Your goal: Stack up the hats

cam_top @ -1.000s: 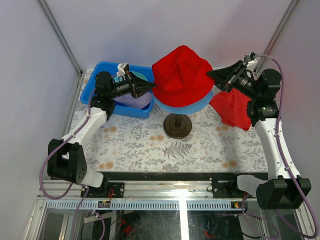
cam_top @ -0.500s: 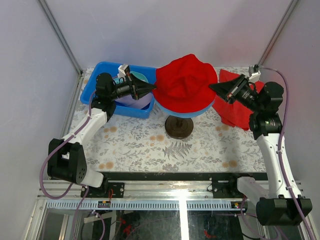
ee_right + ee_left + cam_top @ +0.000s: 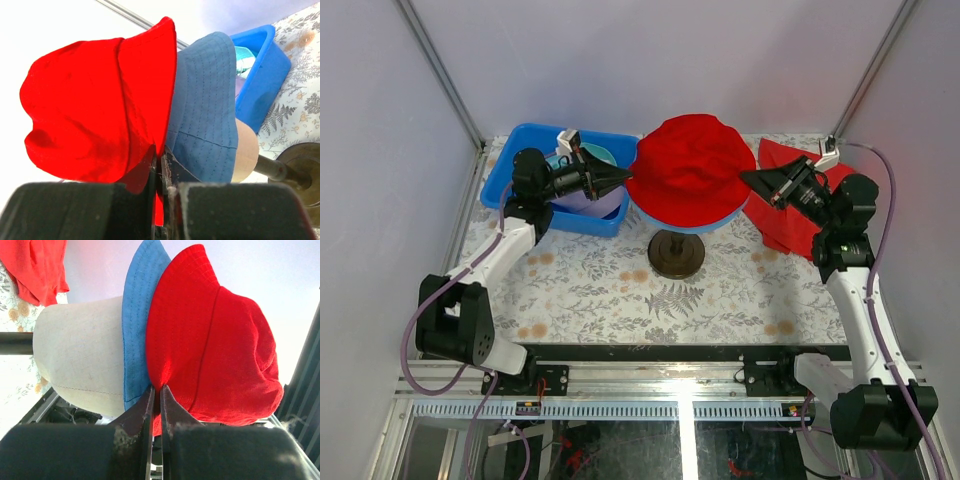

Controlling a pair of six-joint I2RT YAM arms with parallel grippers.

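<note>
A wide part of the blue hat's brim shows below the red hat, so my right gripper will retake the red hat's brim (image 3: 161, 105) and pull it lower.
The red hat (image 3: 690, 165) sits over the blue hat (image 3: 720, 218) on the beige mannequin head (image 3: 80, 350) at table centre. My left gripper (image 3: 628, 176) is shut on the red hat's left brim (image 3: 165, 375). My right gripper (image 3: 744, 177) is shut on its right brim (image 3: 150, 115). The blue hat's brim (image 3: 135, 325) shows just below the red one, also in the right wrist view (image 3: 205, 115). The pale lilac hat (image 3: 582, 205) and the teal hat (image 3: 600, 155) lie in the blue bin (image 3: 505, 170).
The head stands on a dark pole with a round base (image 3: 676, 254). A flat red cloth (image 3: 800, 225) lies at the right behind my right arm. Enclosure posts and walls stand at the back and sides.
My right gripper has pulled the red hat lower onto the blue hat. It was lifted and peaked before; now it sits rounder and lower, hiding most of the blue hat.
</note>
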